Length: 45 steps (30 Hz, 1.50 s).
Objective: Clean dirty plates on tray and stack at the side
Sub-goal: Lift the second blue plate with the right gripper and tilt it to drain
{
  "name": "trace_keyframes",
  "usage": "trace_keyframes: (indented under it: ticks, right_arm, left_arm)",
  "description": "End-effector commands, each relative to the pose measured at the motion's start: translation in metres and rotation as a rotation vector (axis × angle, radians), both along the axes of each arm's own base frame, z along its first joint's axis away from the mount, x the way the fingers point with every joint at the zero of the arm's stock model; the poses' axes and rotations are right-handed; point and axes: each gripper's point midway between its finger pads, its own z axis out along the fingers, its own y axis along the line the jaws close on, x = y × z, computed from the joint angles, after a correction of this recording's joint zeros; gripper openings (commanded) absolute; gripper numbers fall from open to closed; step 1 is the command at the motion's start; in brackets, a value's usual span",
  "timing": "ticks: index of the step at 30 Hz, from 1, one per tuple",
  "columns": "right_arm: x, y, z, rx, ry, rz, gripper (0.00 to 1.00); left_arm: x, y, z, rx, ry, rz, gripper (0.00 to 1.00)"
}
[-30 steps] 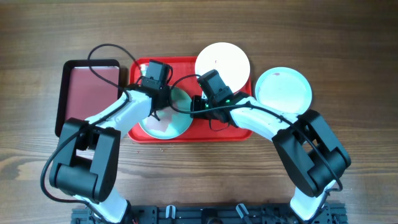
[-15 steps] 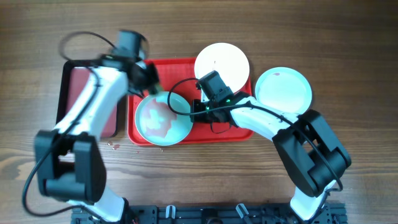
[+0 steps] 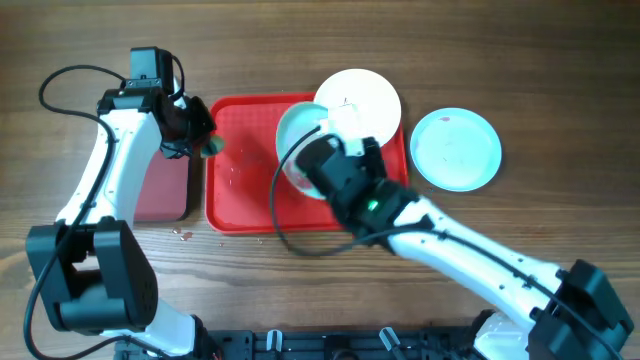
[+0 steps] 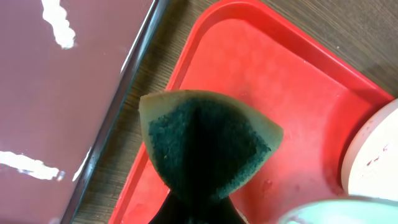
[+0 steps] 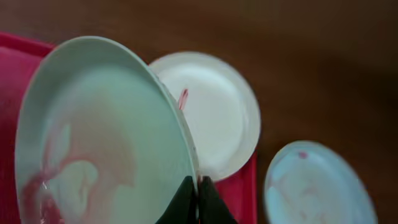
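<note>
Next, my right gripper lets go of the smeared mint-blue plate, now tilted above the red tray, on top of the other mint-blue plate [image 3: 457, 148] [image 5: 319, 186] next to the red tray.
My right gripper [image 5: 198, 186] is shut on the rim of a mint-blue plate [image 5: 99, 143] smeared with red, holding it tilted above the red tray [image 3: 245, 190]; the plate also shows in the overhead view [image 3: 298, 145]. The white plate [image 3: 360, 97] lies at the tray's far right corner, also in the right wrist view [image 5: 217, 112]. A second mint-blue plate [image 3: 456, 148] lies on the table right of the tray. My left gripper [image 3: 200, 140] is shut on a green and yellow sponge [image 4: 208, 140] above the tray's left edge [image 4: 186, 56].
A smaller black-rimmed maroon tray [image 3: 160, 185] lies left of the red tray, also in the left wrist view [image 4: 56, 93]. Small wet drops lie on the table at the red tray's front left corner [image 3: 182, 235].
My right gripper has lifted the smeared mint plate off the tray and tilted it, moving right. My left arm has swung the sponge left off the plate to the tray's left edge.
</note>
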Motion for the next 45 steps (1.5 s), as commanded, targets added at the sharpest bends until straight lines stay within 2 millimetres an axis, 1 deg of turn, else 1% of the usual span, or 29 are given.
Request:
trace_keyframes:
  ticks: [1,5,6,8,12,15,19,20,22,24,25,26,29,32,34,35,38,39,42,43,45]
  right_arm:
    - [-0.007,-0.018,0.074,-0.293,-0.318,-0.146,0.04]
    - [-0.023,-0.004,0.112,-0.402,-0.431,-0.173,0.04]
    - [-0.027,-0.004,0.122,-0.42,-0.45,-0.195,0.04]
    - [-0.03,-0.005,0.134,-0.433,-0.469,-0.229,0.04]
    - [-0.031,-0.001,0.162,-0.45,-0.488,-0.224,0.04]
    - [-0.032,-0.001,0.172,-0.453,-0.496,-0.222,0.04]
    - [-0.031,-0.001,0.169,-0.436,-0.5,-0.228,0.04]
    - [-0.031,0.0,0.164,-0.433,-0.5,-0.228,0.04]
    - [-0.03,0.003,0.143,-0.492,-0.478,-0.202,0.04]
    - [-0.026,0.015,0.104,-0.632,-0.428,-0.108,0.04]
    - [-0.025,0.022,0.09,-0.673,-0.414,-0.061,0.04]
    - [-0.025,0.031,0.071,-0.705,-0.4,-0.008,0.04]
    - [-0.023,0.039,0.048,-0.657,-0.402,-0.005,0.04]
    - [-0.023,0.042,0.047,-0.619,-0.412,-0.008,0.04]
    - [-0.024,0.041,0.043,-0.553,-0.42,-0.026,0.04]
    - [-0.024,0.043,0.038,-0.526,-0.415,-0.012,0.04]
    - [-0.027,0.059,0.005,-0.405,-0.343,0.097,0.04]
    - [-0.028,0.062,-0.002,-0.366,-0.323,0.114,0.04]
    - [-0.034,0.076,-0.013,-0.169,-0.255,0.163,0.04]
    - [-0.039,0.082,-0.019,-0.058,-0.184,0.201,0.04]
    - [-0.045,0.083,-0.028,0.121,-0.036,0.227,0.04]
  left_arm:
    - [-0.003,-0.011,-0.004,-0.012,0.009,-0.044,0.04]
    - [-0.004,-0.017,-0.005,-0.012,0.01,-0.061,0.04]
    - [-0.004,-0.017,-0.005,-0.012,0.009,-0.06,0.04]
    - [-0.003,-0.017,-0.004,-0.012,0.006,-0.061,0.04]
    - [-0.003,-0.017,-0.004,-0.012,0.006,-0.061,0.04]
    - [-0.003,-0.017,-0.004,-0.012,0.006,-0.061,0.04]
    - [-0.003,-0.017,-0.004,-0.012,0.006,-0.061,0.04]
    - [-0.003,-0.017,-0.004,-0.012,0.006,-0.061,0.04]
    - [-0.003,-0.017,-0.004,-0.012,0.006,-0.061,0.04]
    - [-0.003,-0.017,-0.004,-0.012,0.006,-0.061,0.04]
    - [-0.003,-0.017,-0.004,-0.012,0.006,-0.06,0.04]
    - [-0.003,-0.017,-0.004,-0.012,0.006,-0.06,0.04]
    - [-0.003,-0.017,-0.004,-0.012,0.006,-0.06,0.04]
    - [-0.003,-0.017,-0.004,-0.011,0.005,-0.061,0.04]
    - [-0.001,-0.017,-0.004,-0.012,-0.001,-0.06,0.04]
    - [-0.001,-0.017,-0.004,-0.011,-0.003,-0.06,0.04]
    - [0.0,-0.017,-0.004,-0.011,-0.005,-0.061,0.04]
    - [0.0,-0.017,-0.004,-0.011,-0.005,-0.06,0.04]
    - [0.0,-0.017,-0.004,-0.011,-0.005,-0.06,0.04]
    - [0.0,-0.017,-0.004,-0.011,-0.005,-0.06,0.04]
    - [0.0,-0.017,-0.004,-0.011,-0.005,-0.061,0.04]
